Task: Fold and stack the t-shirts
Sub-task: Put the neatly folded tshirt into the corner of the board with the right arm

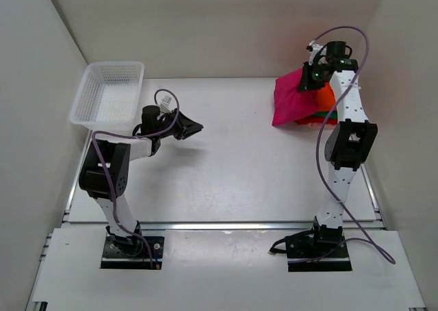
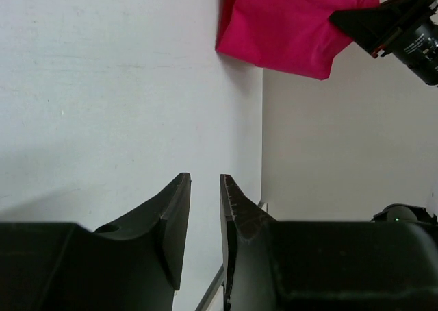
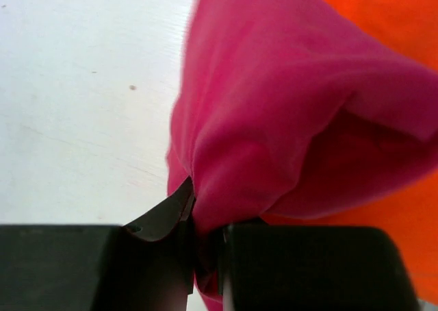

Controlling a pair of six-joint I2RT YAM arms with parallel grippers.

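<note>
My right gripper will release the magenta shirt on top of the orange t-shirt (image 1: 324, 83) on the pile.
The magenta-pink t-shirt (image 1: 290, 103) hangs bunched at the far right, over a pile with an orange t-shirt (image 1: 328, 98), a green sliver (image 1: 319, 111) and a red edge (image 1: 321, 121). My right gripper (image 1: 308, 79) is shut on a fold of the magenta shirt (image 3: 274, 119) and lays it onto the orange one (image 3: 383, 30); its jaws (image 3: 205, 222) pinch the cloth. My left gripper (image 1: 196, 127) hovers over bare table left of centre, jaws nearly shut with a narrow gap (image 2: 205, 182), holding nothing. It faces the magenta shirt (image 2: 287, 23). A pale pink shirt's edge shows at the bottom of the pile.
A white plastic mesh basket (image 1: 109, 92) stands at the far left corner. White walls close in the table on the left, back and right. A metal rail (image 1: 226, 225) runs along the table's near edge.
</note>
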